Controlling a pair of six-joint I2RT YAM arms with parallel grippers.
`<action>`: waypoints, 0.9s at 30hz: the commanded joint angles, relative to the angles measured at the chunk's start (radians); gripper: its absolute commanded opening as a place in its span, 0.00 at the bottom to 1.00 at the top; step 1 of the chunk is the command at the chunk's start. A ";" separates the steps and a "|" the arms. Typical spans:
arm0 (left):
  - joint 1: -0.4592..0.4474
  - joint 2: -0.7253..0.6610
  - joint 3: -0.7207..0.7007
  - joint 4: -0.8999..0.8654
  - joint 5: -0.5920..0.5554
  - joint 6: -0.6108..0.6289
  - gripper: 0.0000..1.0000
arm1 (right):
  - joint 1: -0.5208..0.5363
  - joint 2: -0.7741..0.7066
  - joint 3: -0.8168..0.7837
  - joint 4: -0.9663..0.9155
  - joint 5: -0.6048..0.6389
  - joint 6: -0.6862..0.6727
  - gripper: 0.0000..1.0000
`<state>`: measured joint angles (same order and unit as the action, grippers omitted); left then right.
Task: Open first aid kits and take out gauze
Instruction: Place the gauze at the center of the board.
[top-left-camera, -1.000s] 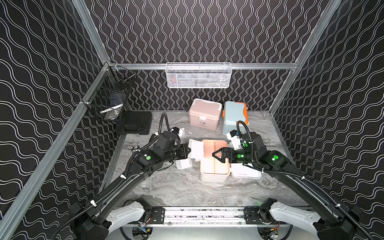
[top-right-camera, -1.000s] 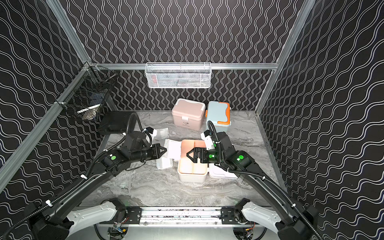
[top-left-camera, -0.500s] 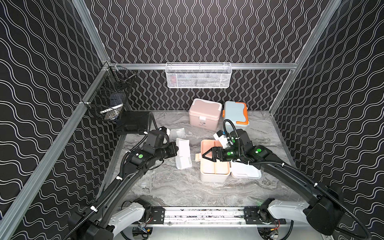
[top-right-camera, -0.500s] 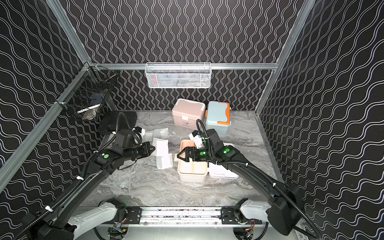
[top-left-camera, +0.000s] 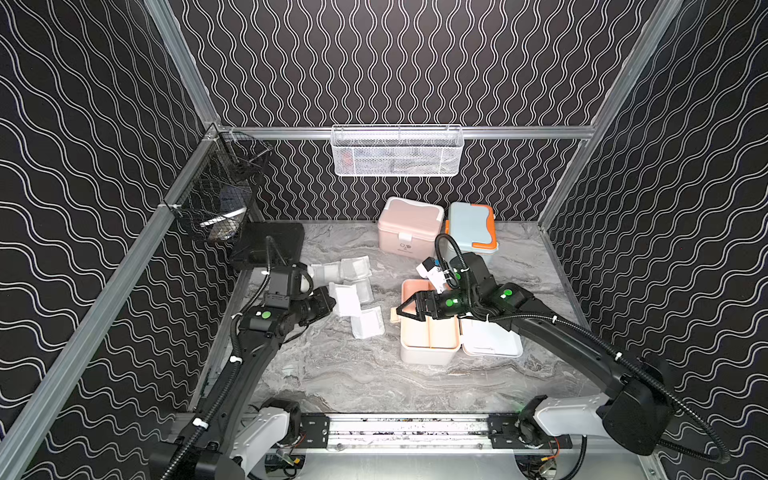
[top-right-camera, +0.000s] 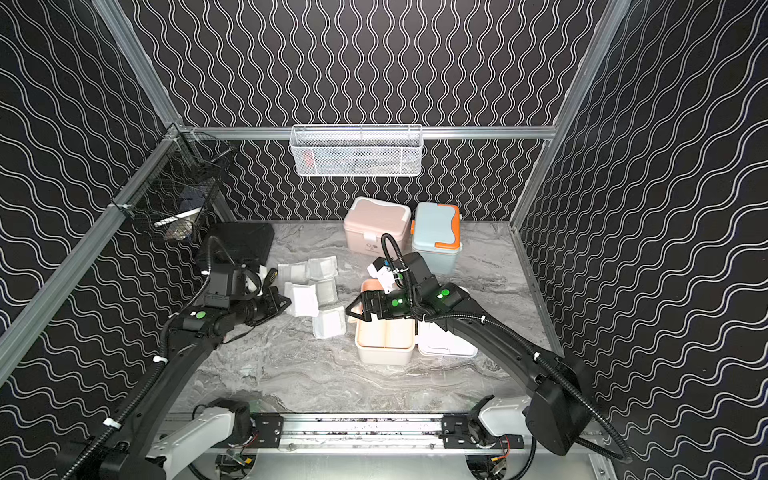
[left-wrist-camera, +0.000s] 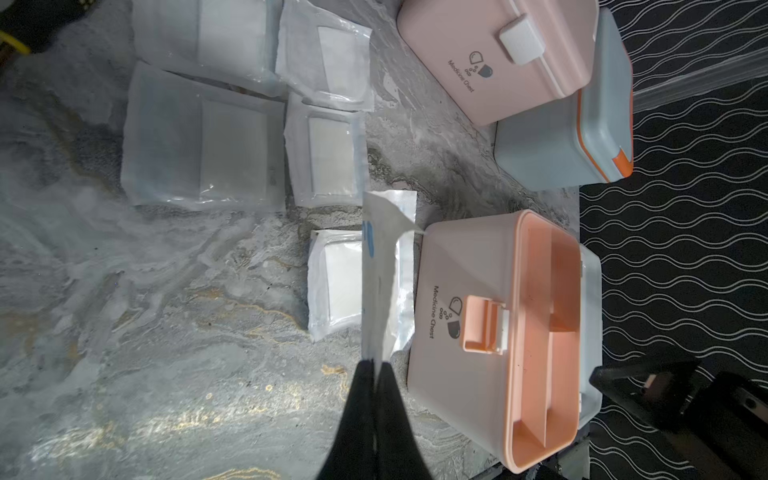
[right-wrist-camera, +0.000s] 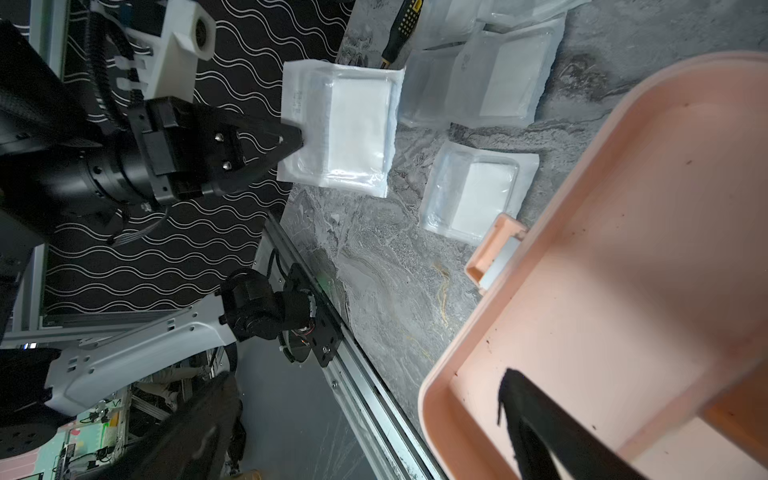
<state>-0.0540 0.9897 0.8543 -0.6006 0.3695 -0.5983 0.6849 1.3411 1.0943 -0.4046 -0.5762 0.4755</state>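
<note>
I will use my left gripper to set the gauze packet down and release it on the bare table (top-left-camera: 327, 328) (left-wrist-camera: 222, 276) beside the front packet, completing the front row. The held packet is still well above the table.
My left gripper (top-left-camera: 332, 302) is shut on the edge of a gauze packet (top-left-camera: 347, 300), held well above the table; the left wrist view shows the fingertips (left-wrist-camera: 376, 368) pinching its wrapper (left-wrist-camera: 384, 266). Several more gauze packets (top-left-camera: 368, 322) lie flat around it. The white first aid kit (top-left-camera: 428, 353) stands open with its peach tray (left-wrist-camera: 544, 332) showing and its lid (top-left-camera: 492, 343) folded out to the right. My right gripper (top-left-camera: 405, 309) hangs open over that tray, holding nothing. The pink kit (top-left-camera: 409, 224) and the blue-grey kit (top-left-camera: 471, 226) stand shut at the back.
A flat black case (top-left-camera: 270, 245) lies at the back left. A white wire basket (top-left-camera: 397, 151) hangs on the back wall and a black wire basket (top-left-camera: 220, 199) on the left wall. A yellow-and-black tool handle (right-wrist-camera: 399, 29) lies beyond the packets.
My left gripper has drawn leftward, away from the open kit, with the gauze packet in it. The right gripper has shifted left over the peach tray, still open.
</note>
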 joint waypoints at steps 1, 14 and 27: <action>0.039 -0.015 -0.010 -0.056 0.034 0.052 0.00 | 0.008 0.007 0.017 -0.040 0.033 -0.018 1.00; 0.066 0.037 -0.008 -0.113 -0.041 0.099 0.00 | 0.018 -0.004 0.092 -0.206 0.174 -0.044 1.00; 0.066 0.182 -0.033 -0.076 -0.150 0.097 0.00 | 0.018 -0.029 0.097 -0.240 0.218 -0.035 1.00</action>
<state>0.0109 1.1496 0.8246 -0.6914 0.2543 -0.5220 0.7010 1.3186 1.1893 -0.6315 -0.3756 0.4446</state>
